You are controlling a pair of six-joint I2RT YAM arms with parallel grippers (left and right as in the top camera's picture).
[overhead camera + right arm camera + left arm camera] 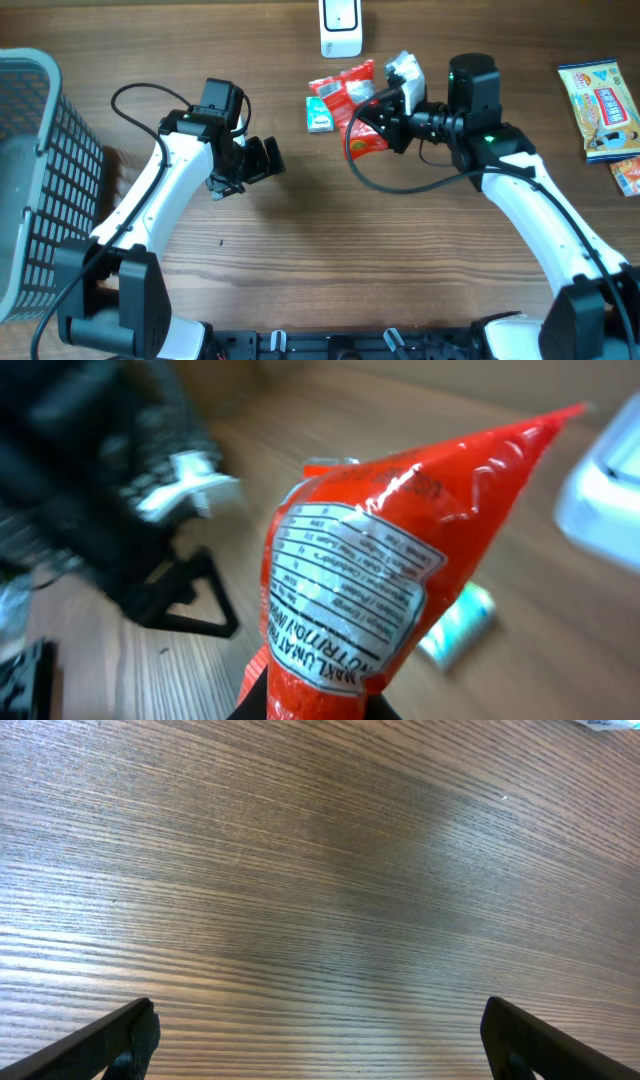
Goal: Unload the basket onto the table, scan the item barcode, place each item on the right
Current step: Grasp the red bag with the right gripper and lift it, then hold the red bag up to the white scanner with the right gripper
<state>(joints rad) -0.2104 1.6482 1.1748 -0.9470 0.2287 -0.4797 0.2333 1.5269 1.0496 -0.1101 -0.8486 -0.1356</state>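
Observation:
The robot's right gripper will put the red snack packet down against the inner edge of the yellow snack pack [572, 104].
The item, a red snack packet [366, 141], hangs above the table with my right gripper [384, 122] shut on it. In the right wrist view the red packet [380, 550] fills the middle, its white nutrition label facing the camera, pinched at its lower end by the right gripper [315, 710]. No barcode shows on the side I see. A white scanner [340, 28] stands at the table's far edge, and the scanner [605, 490] is blurred in the right wrist view. My left gripper [262, 160] hovers open to the left; its fingers [115, 1042] hold nothing over bare wood.
A small green pack [319, 112] lies behind the held item. A grey mesh basket [40, 180] stands at the left edge. Snack packs [603, 105] lie at the far right.

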